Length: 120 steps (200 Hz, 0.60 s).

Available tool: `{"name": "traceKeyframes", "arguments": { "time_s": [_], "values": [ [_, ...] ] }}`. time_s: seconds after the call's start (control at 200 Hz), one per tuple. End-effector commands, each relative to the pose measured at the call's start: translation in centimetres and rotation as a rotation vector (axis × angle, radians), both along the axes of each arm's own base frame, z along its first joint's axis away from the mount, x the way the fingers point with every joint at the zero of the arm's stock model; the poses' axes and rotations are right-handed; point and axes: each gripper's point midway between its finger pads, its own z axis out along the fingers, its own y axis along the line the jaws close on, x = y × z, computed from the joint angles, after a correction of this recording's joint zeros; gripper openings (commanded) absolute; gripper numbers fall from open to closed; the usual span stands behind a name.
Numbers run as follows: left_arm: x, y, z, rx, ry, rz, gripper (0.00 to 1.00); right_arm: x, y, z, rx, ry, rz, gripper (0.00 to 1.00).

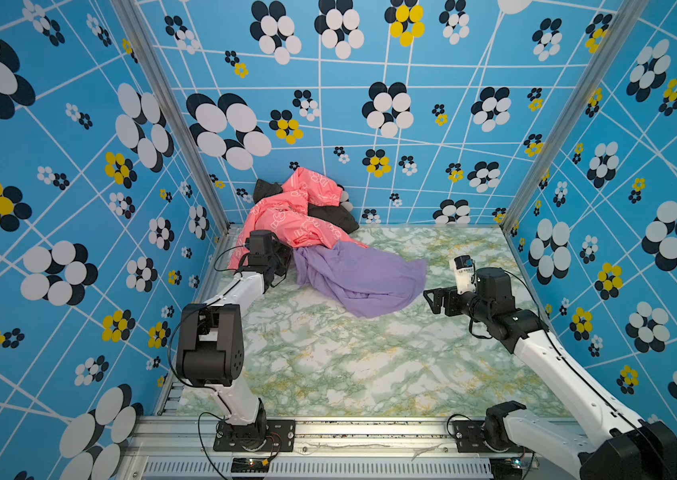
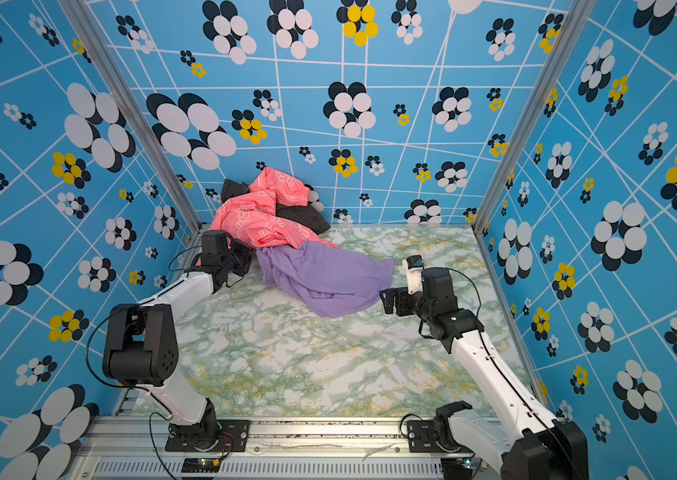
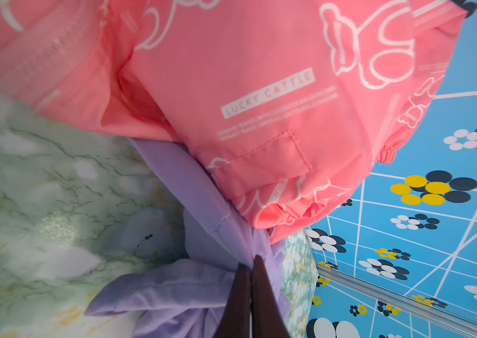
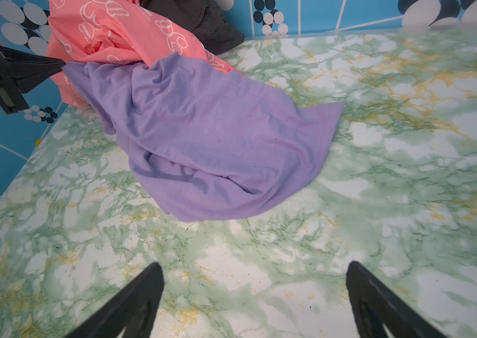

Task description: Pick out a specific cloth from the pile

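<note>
My left gripper should release the cloth's fold, now bunched beside the pink garment, over the middle of the spread lavender cloth (image 1: 365,281) on the marble table.
The lavender cloth (image 1: 361,278) (image 2: 324,278) lies spread on the marble table, its far left end tucked under the pile's coral-pink garment (image 1: 291,216). A dark grey-black garment (image 1: 332,216) sits behind the pink one against the back wall. My left gripper (image 1: 291,258) (image 3: 250,262) is shut on a bunched corner of the cloth (image 3: 202,187), right beside the pink garment (image 3: 260,87). My right gripper (image 1: 428,297) (image 4: 253,264) hovers open over bare table just right of the cloth (image 4: 216,131), holding nothing. In the right wrist view, the left gripper (image 4: 61,65) pinches the cloth's corner.
Blue flower-patterned walls (image 1: 370,104) close in the back and both sides, with metal posts (image 1: 187,137) at the back corners. The green marble table (image 1: 349,365) runs to an aluminium rail (image 1: 370,432) at the front, where both arm bases are bolted.
</note>
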Motion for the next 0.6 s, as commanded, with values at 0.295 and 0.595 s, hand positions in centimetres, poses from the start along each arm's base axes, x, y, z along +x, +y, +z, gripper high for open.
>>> {"name": "traceKeyframes", "arguments": {
  "time_s": [0.295, 0.595],
  "values": [
    [-3.0, 1.1, 13.2, 0.172, -0.279, 0.041, 0.00, 0.1, 0.7, 0.0, 0.016, -0.017, 0.028, 0.99],
    [-4.1, -0.9, 20.1, 0.221, -0.464, -0.022, 0.00, 0.0, 0.7, 0.0, 0.016, -0.015, 0.029, 0.99]
  ]
}}
